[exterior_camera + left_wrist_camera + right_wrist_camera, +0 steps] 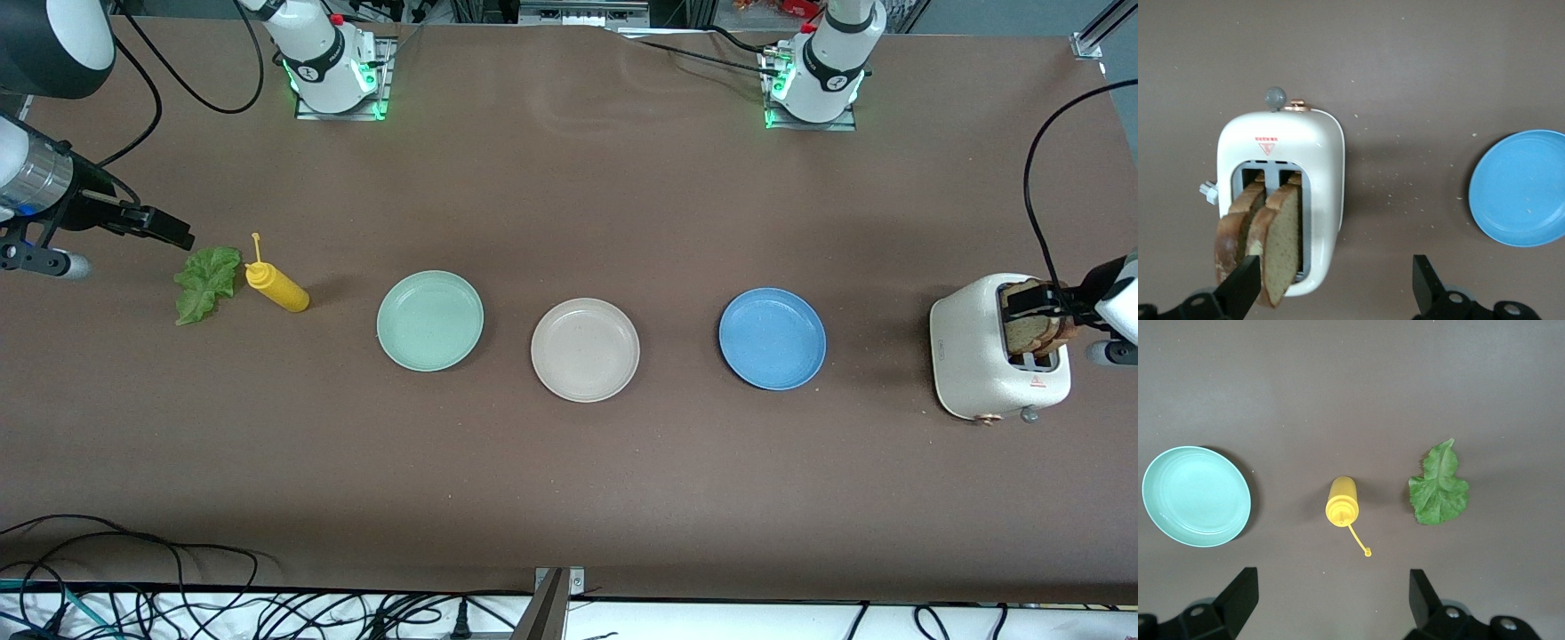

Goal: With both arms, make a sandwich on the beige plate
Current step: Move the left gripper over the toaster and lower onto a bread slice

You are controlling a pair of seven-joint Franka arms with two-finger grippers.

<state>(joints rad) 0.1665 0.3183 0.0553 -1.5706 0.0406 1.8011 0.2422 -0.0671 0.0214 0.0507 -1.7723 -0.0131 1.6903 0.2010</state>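
My left gripper should close on the top crust (1038,316) (1259,245) of the slice of bread that is in the toaster slot closer to the blue plate.
The beige plate (585,349) lies empty in the middle of the table, between a mint-green plate (430,320) and a blue plate (772,338). Two brown-crusted bread slices (1036,327) stand in a white toaster (987,356) at the left arm's end. The slices (1281,240) also show in the left wrist view. My left gripper (1056,302) hangs open over the toaster (1318,160), one finger (1241,287) beside the slices. A green lettuce leaf (209,283) lies at the right arm's end. My right gripper (173,233) is open and empty above the table by the leaf (1439,487).
A yellow squeeze bottle (277,289) stands upright between the lettuce and the mint-green plate; it also shows in the right wrist view (1341,501). The blue plate (1521,187) shows in the left wrist view. Cables run along the table's front edge.
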